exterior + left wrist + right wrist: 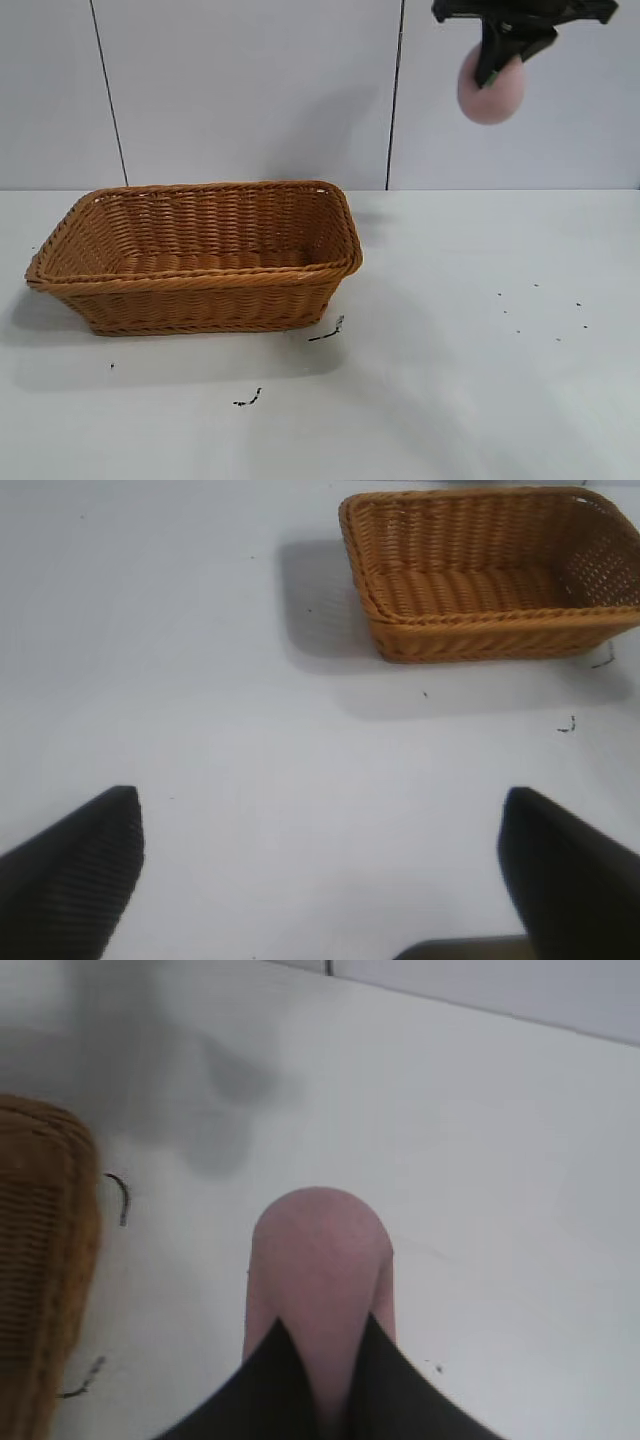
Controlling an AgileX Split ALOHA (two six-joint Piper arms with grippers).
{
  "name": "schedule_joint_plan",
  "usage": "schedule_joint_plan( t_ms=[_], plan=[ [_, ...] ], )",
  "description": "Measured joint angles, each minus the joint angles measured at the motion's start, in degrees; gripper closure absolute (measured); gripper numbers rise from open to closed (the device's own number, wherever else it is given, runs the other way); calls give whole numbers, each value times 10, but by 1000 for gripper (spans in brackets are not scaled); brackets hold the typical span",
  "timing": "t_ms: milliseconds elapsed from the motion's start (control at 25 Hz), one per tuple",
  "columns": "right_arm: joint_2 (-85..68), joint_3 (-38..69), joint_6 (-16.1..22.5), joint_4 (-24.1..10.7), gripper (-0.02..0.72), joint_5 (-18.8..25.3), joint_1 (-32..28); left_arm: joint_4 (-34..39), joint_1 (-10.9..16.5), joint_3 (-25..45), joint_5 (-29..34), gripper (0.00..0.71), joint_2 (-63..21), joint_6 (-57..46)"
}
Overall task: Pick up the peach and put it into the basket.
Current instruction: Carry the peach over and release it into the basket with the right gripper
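Note:
My right gripper is going to the basket with the peach. It will let go of the peach inside, just behind the middle of the basket's front rim [227,252].
My right gripper [497,68] is high at the top right, shut on the pale-pink peach [492,92], well above the table and to the right of the basket. In the right wrist view the peach [318,1270] sits between the two black fingers [275,1385]. The orange-brown wicker basket [196,255] stands on the table at the left; it also shows in the left wrist view [490,570] and at the edge of the right wrist view [40,1260]. My left gripper [320,830] is open and empty above bare table, away from the basket.
White table [480,330] with small dark specks and bits in front of the basket [328,330] and at the right [545,310]. A grey panelled wall stands behind.

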Motion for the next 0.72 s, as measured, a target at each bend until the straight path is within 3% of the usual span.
schedule_joint_plan(
  t_ms=[320,520,720],
  plan=[
    [71,-6,0,4,713,-48,95,0,0,0,0,17,0,0],
    [140,-6,0,4,713,-119,119,0,0,0,0,17,0,0],
    [191,-6,0,1,713,-134,122,0,0,0,0,17,0,0]
  ],
)
